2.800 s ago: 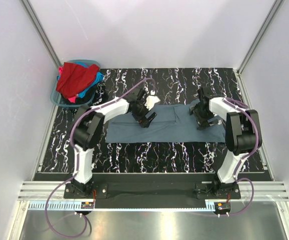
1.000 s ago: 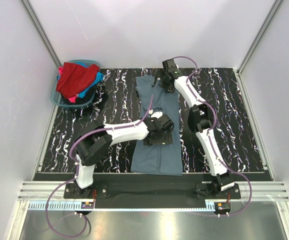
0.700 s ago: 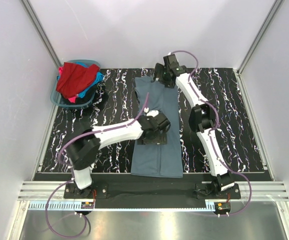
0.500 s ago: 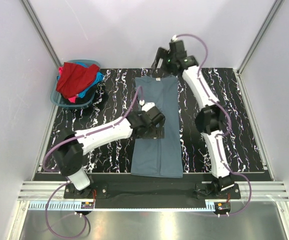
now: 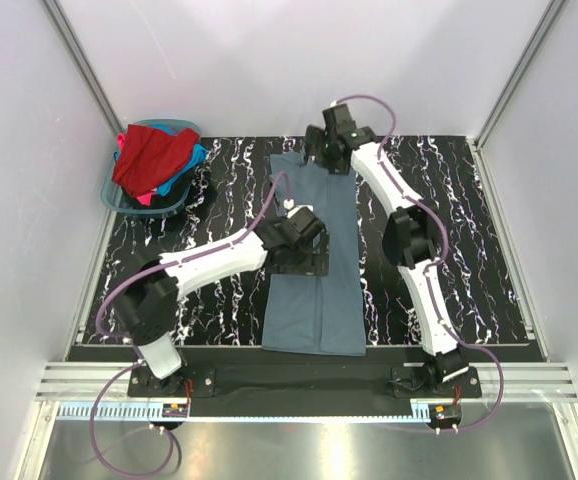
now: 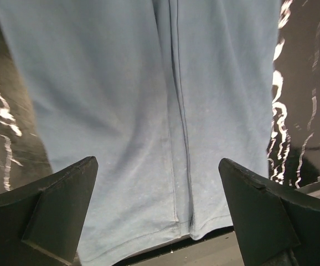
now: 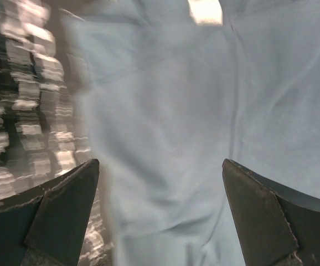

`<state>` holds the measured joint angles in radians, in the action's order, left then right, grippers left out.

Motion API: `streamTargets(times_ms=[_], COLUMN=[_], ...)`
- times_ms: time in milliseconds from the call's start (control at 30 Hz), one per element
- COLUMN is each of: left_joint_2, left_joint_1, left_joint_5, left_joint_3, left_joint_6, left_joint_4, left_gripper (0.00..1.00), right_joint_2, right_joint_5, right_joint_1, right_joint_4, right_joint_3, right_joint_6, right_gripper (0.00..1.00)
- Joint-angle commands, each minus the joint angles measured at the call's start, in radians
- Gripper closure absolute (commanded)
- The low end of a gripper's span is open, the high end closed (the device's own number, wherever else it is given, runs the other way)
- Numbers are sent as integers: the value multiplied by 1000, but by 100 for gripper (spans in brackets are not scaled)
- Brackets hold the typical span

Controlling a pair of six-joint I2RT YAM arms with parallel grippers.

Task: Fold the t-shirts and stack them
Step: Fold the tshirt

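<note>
The fingers of my left gripper should next move to the near hem corner (image 5: 265, 346) (image 6: 86, 260) of the slate grey-blue t-shirt, on the teal-blue basket's side, and close there.
A slate grey-blue t-shirt (image 5: 321, 310) lies folded into a long strip running from the far edge of the table to the near edge. My left gripper (image 5: 304, 256) hovers open over the strip's middle. In the left wrist view, the shirt (image 6: 149, 111) and its near hem show between the spread fingers (image 6: 49, 210) of that gripper (image 6: 159, 213). My right gripper (image 5: 325, 150) hangs open over the far end. The right wrist view shows the cloth (image 7: 176, 138) with a white label (image 7: 205, 11) beyond that gripper (image 7: 160, 216). Neither gripper holds anything.
A teal-blue basket (image 5: 110, 196) at the far left holds a red tee (image 5: 154, 155) piled over bright blue and pink cloth. The black marbled tabletop (image 5: 449, 230) is bare either side of the strip. Grey walls close in left, right and behind.
The shirt lay crosswise earlier and now lies lengthwise. In the last second my left gripper shifted slightly left and farther along the strip. The right gripper rose past the far end, then came partway back down.
</note>
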<state>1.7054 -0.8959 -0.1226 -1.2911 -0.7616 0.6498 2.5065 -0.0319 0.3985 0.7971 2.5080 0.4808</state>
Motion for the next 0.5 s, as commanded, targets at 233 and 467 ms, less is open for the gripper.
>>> streamTargets(times_ms=[233, 467], left_joint_2=[62, 137], left_joint_1=[-44, -41], left_joint_5=[66, 84], left_joint_3=[105, 154], left_joint_6=[-122, -146], left_joint_4=[-160, -187], left_gripper=[1, 1], right_joint_2=[135, 207], right_joint_5=[105, 98], right_joint_1=[22, 23], right_joint_4=[77, 67], right_joint_3=[68, 92], right_joint_6=[-44, -47], right_gripper=[0, 0])
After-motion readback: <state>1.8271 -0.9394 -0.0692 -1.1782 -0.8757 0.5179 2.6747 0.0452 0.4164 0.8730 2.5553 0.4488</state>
